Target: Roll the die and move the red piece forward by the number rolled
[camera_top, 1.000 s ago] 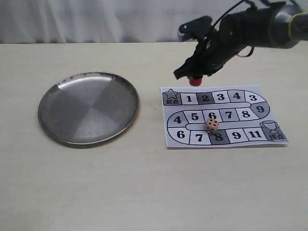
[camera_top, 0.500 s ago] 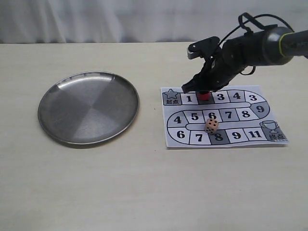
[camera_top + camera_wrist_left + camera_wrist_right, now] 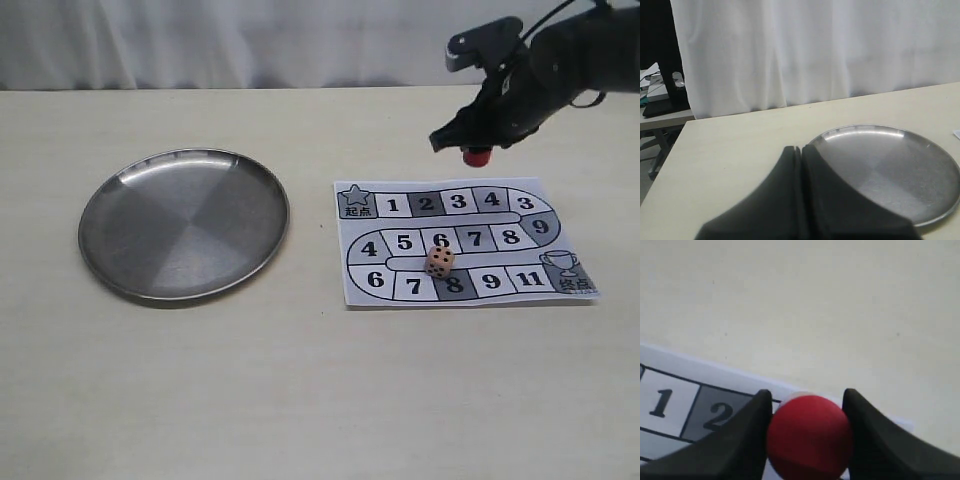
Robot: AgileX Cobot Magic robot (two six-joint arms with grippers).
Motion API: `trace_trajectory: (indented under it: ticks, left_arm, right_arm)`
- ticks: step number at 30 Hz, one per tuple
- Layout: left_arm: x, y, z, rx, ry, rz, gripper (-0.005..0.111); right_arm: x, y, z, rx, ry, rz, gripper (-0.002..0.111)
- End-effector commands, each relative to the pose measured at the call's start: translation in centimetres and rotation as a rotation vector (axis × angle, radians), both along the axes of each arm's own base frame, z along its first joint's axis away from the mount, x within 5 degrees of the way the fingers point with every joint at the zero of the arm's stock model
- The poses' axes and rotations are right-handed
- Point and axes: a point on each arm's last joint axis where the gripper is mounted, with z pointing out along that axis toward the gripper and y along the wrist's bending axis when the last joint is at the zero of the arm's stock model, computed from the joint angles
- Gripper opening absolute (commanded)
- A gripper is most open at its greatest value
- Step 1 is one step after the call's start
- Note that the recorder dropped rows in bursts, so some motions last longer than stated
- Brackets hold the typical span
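Observation:
My right gripper will set the red piece down in the far row of the board, just before the last square (image 3: 486, 205).
My right gripper (image 3: 478, 150) is shut on the red piece (image 3: 478, 156) and holds it in the air above the far edge of the paper game board (image 3: 465, 243), roughly over squares 3 and 4. The right wrist view shows the red piece (image 3: 809, 436) squeezed between both fingers, with square 2 of the board (image 3: 715, 412) below. The die (image 3: 439, 261), pale beige with black pips, rests on the board between squares 6 and 8. My left gripper (image 3: 801, 150) is shut and empty, well short of the steel plate (image 3: 890, 165).
A round steel plate (image 3: 184, 222) lies on the left half of the beige table, empty. A white curtain hangs behind the table's far edge. The board's finish square with a trophy (image 3: 572, 272) is at its right corner.
My right gripper dipped with the red piece down to square 2, then rose and swung right and away, still holding the piece. The die and left arm stayed still.

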Motion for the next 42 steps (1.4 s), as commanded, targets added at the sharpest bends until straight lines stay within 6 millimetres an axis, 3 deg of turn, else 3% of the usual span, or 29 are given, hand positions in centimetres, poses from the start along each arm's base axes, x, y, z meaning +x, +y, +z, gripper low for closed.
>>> trace_trajectory:
  ticks: [1, 5, 9, 12, 18, 21, 26, 36, 42]
  left_arm:
    - [0.0, 0.0, 0.0, 0.003, -0.012, -0.006, 0.0]
    - [0.0, 0.0, 0.0, 0.003, -0.012, -0.006, 0.0]
    - [0.0, 0.0, 0.0, 0.003, -0.012, -0.006, 0.0]
    - [0.0, 0.0, 0.0, 0.003, -0.012, -0.006, 0.0]
    - [0.0, 0.0, 0.0, 0.003, -0.012, -0.006, 0.0]
    - [0.0, 0.0, 0.0, 0.003, -0.012, -0.006, 0.0]
    - [0.0, 0.0, 0.0, 0.003, -0.012, -0.006, 0.0]
    - [0.0, 0.0, 0.0, 0.003, -0.012, -0.006, 0.0]
    - [0.0, 0.0, 0.0, 0.003, -0.012, -0.006, 0.0]
  right_arm:
    - [-0.3, -0.2, -4.8, 0.004, 0.059, 0.01, 0.004]
    - [-0.4, -0.2, -8.0, 0.0, 0.116, 0.016, 0.004]
    - [-0.6, -0.2, -8.2, -0.009, 0.139, 0.012, 0.004]
    - [-0.5, -0.4, -5.6, -0.019, 0.105, 0.009, 0.004]
    - [-0.6, -2.0, 2.2, 0.029, -0.075, -0.059, 0.004]
    - [-0.8, -2.7, 3.2, 0.032, -0.097, -0.078, 0.004]
    - [-0.4, -3.2, 0.6, 0.022, -0.027, -0.092, 0.004]
    - [-0.1, -3.2, -8.9, 0.01, 0.18, -0.11, 0.004]
    - [-0.4, -3.3, -10.1, -0.003, 0.236, -0.118, 0.004]
